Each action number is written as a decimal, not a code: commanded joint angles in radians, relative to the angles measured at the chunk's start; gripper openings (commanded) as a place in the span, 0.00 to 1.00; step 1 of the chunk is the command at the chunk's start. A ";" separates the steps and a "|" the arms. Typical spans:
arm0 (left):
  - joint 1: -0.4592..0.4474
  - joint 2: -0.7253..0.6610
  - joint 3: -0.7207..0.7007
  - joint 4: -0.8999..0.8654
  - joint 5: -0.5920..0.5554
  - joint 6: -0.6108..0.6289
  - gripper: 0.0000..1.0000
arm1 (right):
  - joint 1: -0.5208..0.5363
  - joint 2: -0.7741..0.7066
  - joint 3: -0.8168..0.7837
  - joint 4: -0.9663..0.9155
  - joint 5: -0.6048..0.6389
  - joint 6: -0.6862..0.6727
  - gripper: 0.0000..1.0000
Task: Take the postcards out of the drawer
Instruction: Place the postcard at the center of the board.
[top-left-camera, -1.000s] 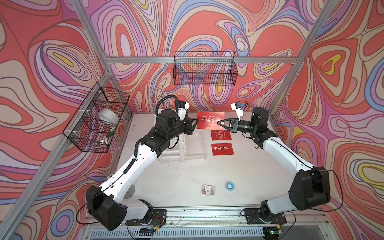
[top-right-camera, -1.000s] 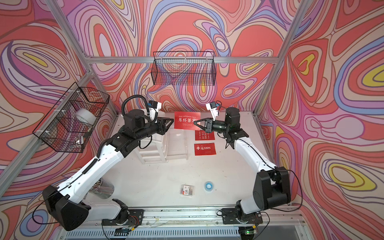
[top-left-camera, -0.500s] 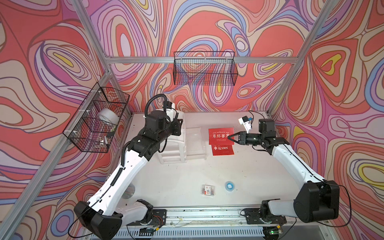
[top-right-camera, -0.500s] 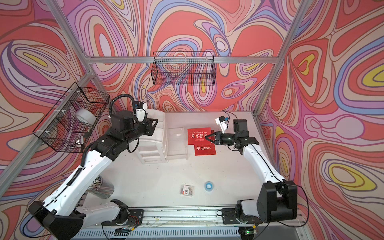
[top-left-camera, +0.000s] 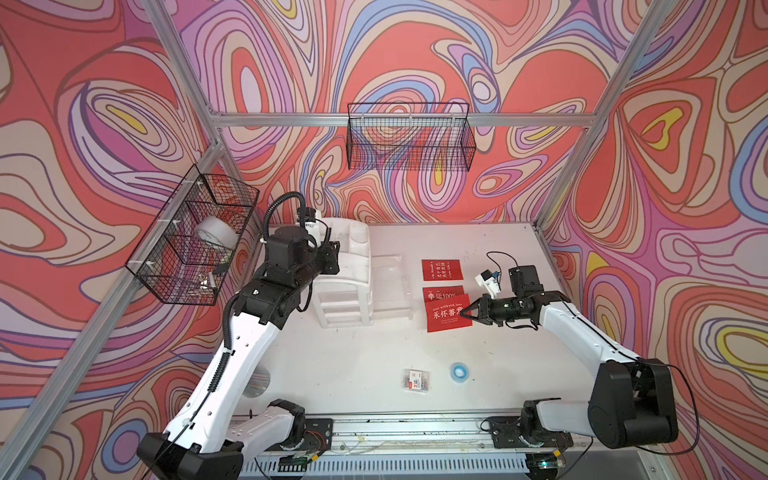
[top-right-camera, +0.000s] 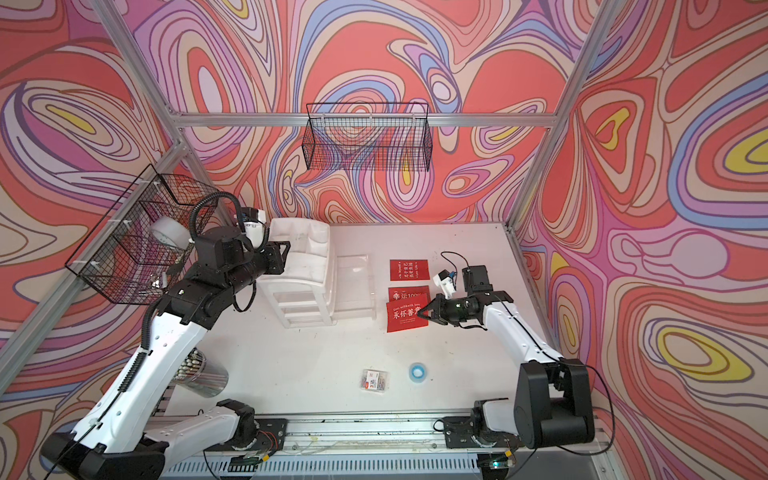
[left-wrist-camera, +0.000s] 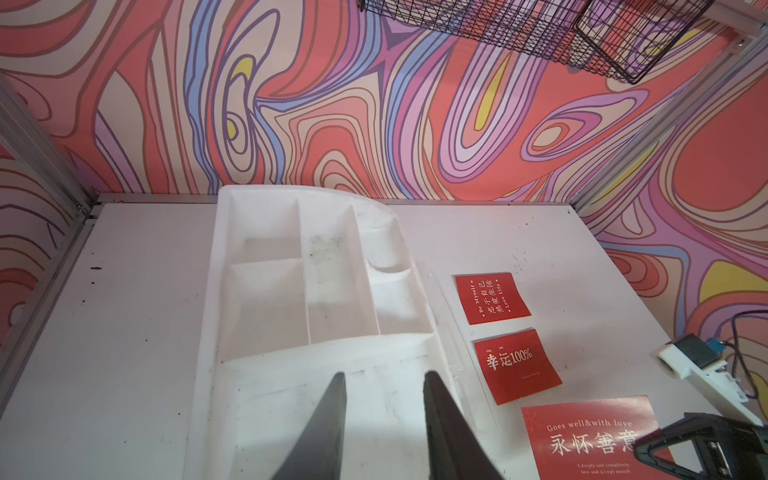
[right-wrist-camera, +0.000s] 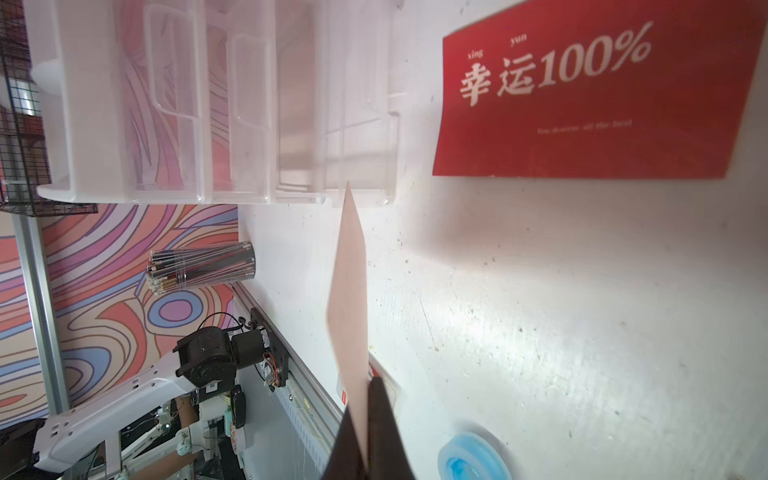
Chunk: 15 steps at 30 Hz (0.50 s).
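Note:
My right gripper is going to let go of its postcard, now held just above the table, on the table (top-left-camera: 450, 328) (right-wrist-camera: 552, 276) between the nearer flat postcard and the blue tape roll.
Three red postcards with white lettering show to the right of the drawer unit. One postcard (top-left-camera: 441, 270) lies flat at the back, and the "100%" postcard (top-left-camera: 442, 293) (right-wrist-camera: 582, 104) lies flat in front of it. My right gripper (top-left-camera: 467, 312) (right-wrist-camera: 365, 386) is shut on the right edge of the third postcard (top-left-camera: 446, 313) (right-wrist-camera: 349, 291), holding it just above the table, where it overlaps the "100%" card's near edge. The clear drawer (top-left-camera: 388, 282) stands pulled out and looks empty. My left gripper (left-wrist-camera: 384, 378) is open over the white drawer unit (left-wrist-camera: 316, 291), holding nothing.
A blue tape roll (top-left-camera: 459, 371) and a small clear packet (top-left-camera: 416, 379) lie near the front. A clear cup of sticks (top-right-camera: 199, 370) stands at the front left. Wire baskets hang on the back wall (top-left-camera: 409, 141) and on the left wall (top-left-camera: 195, 241).
My right gripper has carried the postcard from the back middle forward and right, to just in front of the "100%" card. My left arm has drawn back left over the drawer unit.

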 joint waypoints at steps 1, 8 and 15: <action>0.010 -0.010 -0.016 -0.027 -0.012 0.025 0.34 | -0.005 -0.011 -0.038 0.030 0.025 0.028 0.00; 0.028 -0.021 -0.050 -0.021 -0.004 0.033 0.34 | -0.006 0.001 -0.090 0.071 0.071 0.055 0.00; 0.046 -0.026 -0.073 -0.018 -0.001 0.049 0.34 | -0.005 0.062 -0.141 0.159 0.053 0.084 0.00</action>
